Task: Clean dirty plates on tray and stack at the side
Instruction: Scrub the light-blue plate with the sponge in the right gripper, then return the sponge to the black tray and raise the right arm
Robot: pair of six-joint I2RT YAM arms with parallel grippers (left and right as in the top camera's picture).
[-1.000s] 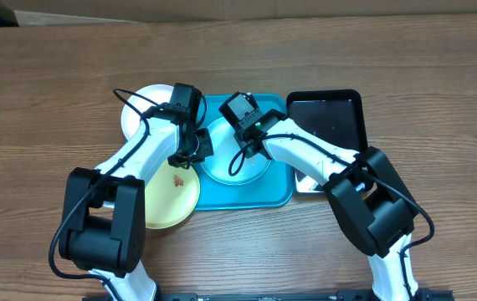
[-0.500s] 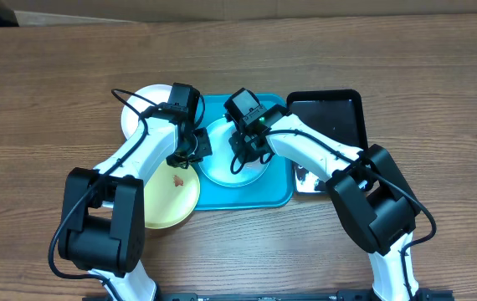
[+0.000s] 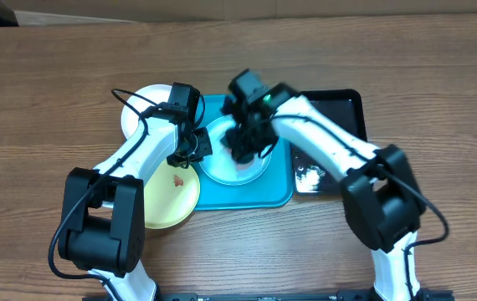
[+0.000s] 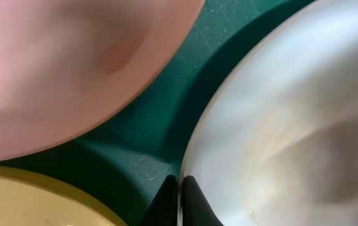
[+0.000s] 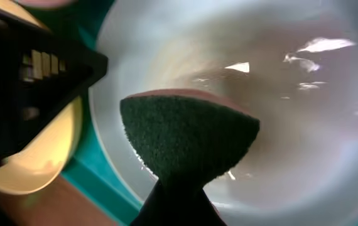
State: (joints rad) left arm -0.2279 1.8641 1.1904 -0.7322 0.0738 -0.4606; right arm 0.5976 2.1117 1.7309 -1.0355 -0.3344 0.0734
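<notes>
My right gripper should set the dark green sponge down in the middle of the glossy black tray (image 3: 325, 153), and I should let go of it there.
The pale mint-blue plate (image 3: 224, 171) lies on the turquoise tray (image 3: 255, 197). My left gripper (image 3: 193, 151) is shut on this plate's left rim; in the left wrist view the fingers (image 4: 179, 199) pinch the edge of the plate (image 4: 279, 125). My right gripper (image 3: 245, 147) is shut on a dark green sponge (image 5: 188, 139) and holds it just above the plate (image 5: 292, 94). The white plate (image 3: 142, 109) lies at the tray's upper left corner. The yellow-green plate (image 3: 168, 206), with a reddish smear, lies at the tray's left side, partly on the table.
A glossy black tray (image 3: 335, 117) stands right of the turquoise tray, under my right arm. Both arms cross over the tray area. The brown wooden table (image 3: 46, 100) surrounds it all.
My right wrist has swung up, and the sponge has lifted off the mint-blue plate. My left gripper and all the plates have kept their places.
</notes>
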